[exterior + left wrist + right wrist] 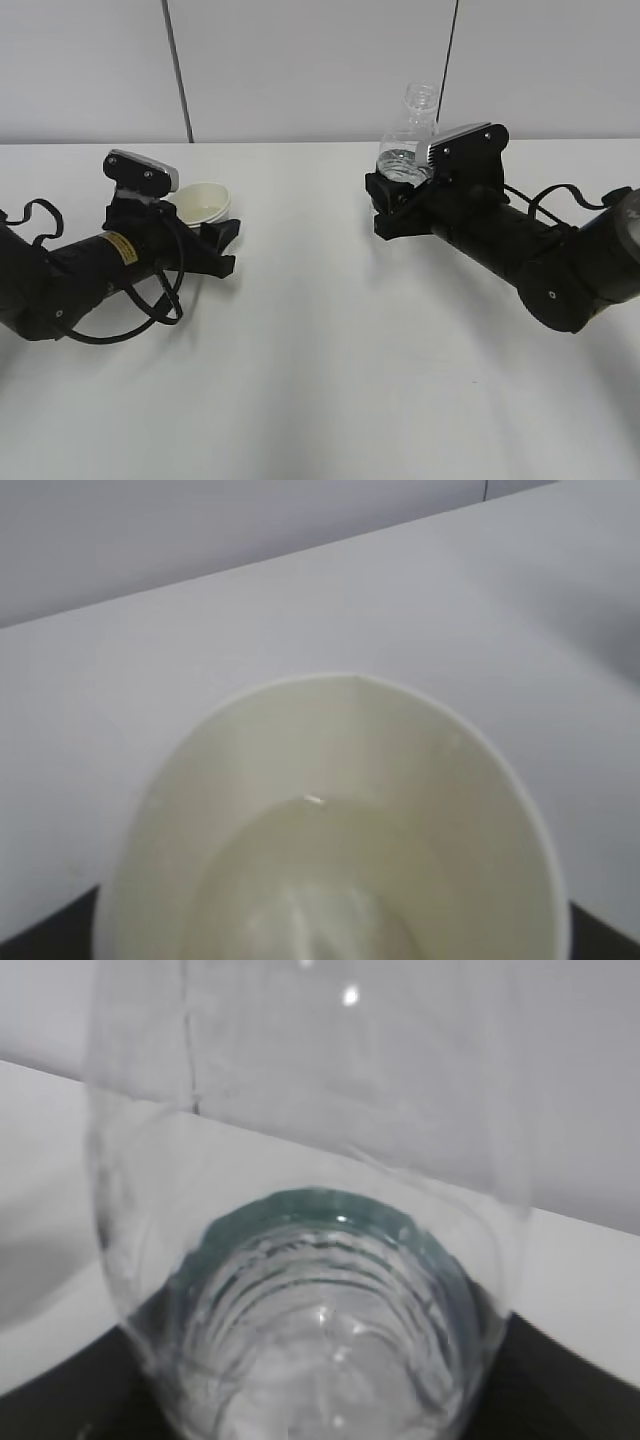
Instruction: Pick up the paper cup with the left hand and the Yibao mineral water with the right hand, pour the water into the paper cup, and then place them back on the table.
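I should use my right gripper to set the Yibao bottle down on the white table [424,238] in front of the grey wall's nearer seam.
The white paper cup [200,203] sits low at the table between the jaws of my left gripper [212,240]. In the left wrist view the cup [330,780] fills the frame; its cream inside shows a faint liquid line, and black finger edges [40,935] press at both lower corners. The clear Yibao bottle [408,140] stands upright and capless, with some water in it, held low by my right gripper [392,205]. In the right wrist view the bottle [320,1290], with its green label ring, fills the frame between dark jaw edges. The two grippers are well apart.
The white table [320,380] stretches in front of and between the arms. A grey panelled wall [300,60] stands behind the far edge. Loose black cables [150,310] loop beside the left arm.
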Robot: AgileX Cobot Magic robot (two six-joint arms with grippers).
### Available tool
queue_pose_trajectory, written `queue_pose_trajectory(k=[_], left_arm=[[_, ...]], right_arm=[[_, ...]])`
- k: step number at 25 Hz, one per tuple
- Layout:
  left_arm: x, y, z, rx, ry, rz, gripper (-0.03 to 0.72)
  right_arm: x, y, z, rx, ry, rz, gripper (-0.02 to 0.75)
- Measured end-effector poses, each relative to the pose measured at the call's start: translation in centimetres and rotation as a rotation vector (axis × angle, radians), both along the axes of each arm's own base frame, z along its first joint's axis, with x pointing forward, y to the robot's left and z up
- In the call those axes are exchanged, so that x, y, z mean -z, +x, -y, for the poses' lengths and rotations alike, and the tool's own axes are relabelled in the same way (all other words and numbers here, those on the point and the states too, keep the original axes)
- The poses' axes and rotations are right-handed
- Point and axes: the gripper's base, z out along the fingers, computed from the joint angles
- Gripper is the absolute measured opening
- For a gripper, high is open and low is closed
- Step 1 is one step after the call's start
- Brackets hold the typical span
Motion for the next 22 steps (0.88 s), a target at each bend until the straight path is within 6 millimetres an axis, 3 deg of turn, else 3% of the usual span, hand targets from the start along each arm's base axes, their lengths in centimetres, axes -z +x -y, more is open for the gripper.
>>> queue_pose_trajectory(k=[2,8,13,17,22], left_arm=[[0.1,0.1,0.0,0.0,-0.006,0.005,0.439],[0.4,0.2,-0.2,-0.033,-0.013,-0.009,0.589],[1.1,-0.5,-0.5,-0.042,-0.005,-0.042,0.604],[1.7,-2.2,-1.0,-0.05,0.0,-0.082,0.605],[-0.6,-4.5,-1.9,-0.074,-0.011,-0.076,0.604]], right_arm=[[0.0,0.0,0.0,0.0,0.0,0.0,0.468],[0.0,0.0,0.0,0.0,0.0,0.0,0.468],[0.0,0.0,0.0,0.002,0.002,0.001,0.468],[0.0,0.2,0.4,0.046,0.009,0.001,0.468],[1.3,0.6,0.9,0.12,0.007,-0.027,0.468]])
